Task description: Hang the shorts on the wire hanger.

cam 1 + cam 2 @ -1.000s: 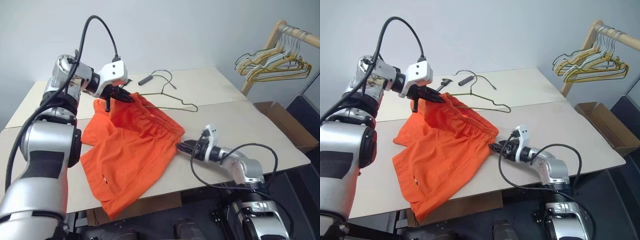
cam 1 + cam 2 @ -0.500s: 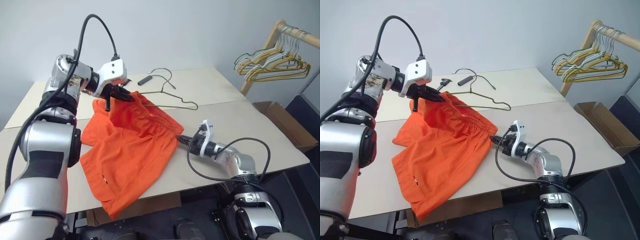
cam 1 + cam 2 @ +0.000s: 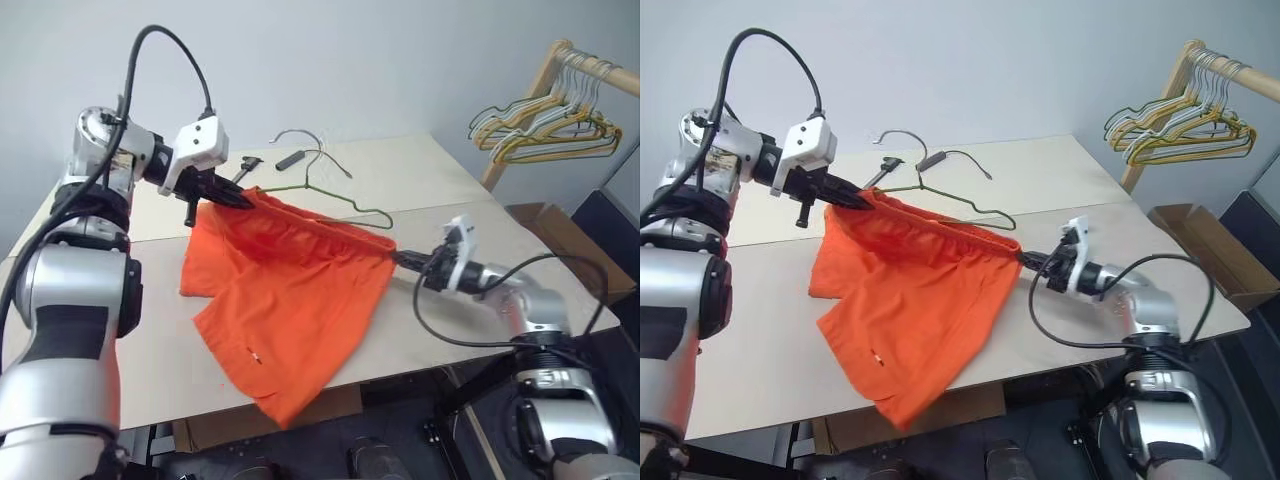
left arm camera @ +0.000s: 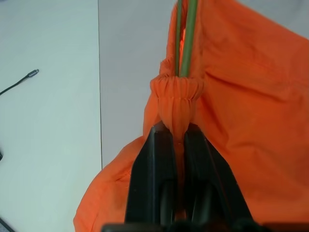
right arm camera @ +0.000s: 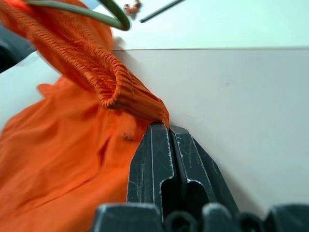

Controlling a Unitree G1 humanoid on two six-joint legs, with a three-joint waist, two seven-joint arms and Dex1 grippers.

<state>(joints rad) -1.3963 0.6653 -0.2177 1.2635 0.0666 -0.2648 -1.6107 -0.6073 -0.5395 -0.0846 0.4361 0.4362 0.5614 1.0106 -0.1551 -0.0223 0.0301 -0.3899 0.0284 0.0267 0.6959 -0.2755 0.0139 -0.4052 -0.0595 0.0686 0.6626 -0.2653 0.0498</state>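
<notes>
My right gripper is going to release the orange waistband's end around the bent corner of the olive wire hanger [image 3: 386, 219] [image 5: 124, 22].
The orange shorts [image 3: 290, 290] hang stretched by their gathered waistband between my two grippers, the legs trailing on the table [image 3: 420, 170]. My left gripper [image 3: 238, 198] is shut on the far left end of the waistband [image 4: 177, 94]. My right gripper [image 3: 400, 258] is shut on the other end [image 5: 123, 92], a little above the table. The thin olive wire hanger [image 3: 350, 207] lies behind the waistband, its hook toward the far side. Two of its wires [image 4: 183, 38] run into the bunched waistband just past my left fingertips, and its bent corner [image 5: 116, 14] sits above the waistband near my right gripper.
A wooden rack with several bunched hangers [image 3: 545, 125] stands at the far right, and an open cardboard box [image 3: 570, 245] sits beside the table. A small black stick [image 3: 291, 158], a caliper-like tool [image 3: 243, 170] and a thin cable lie on the far half of the table.
My right gripper closed on the near end of the waistband and pulled it right and up, stretching the shorts out. The left gripper kept its grip and drew slightly left.
</notes>
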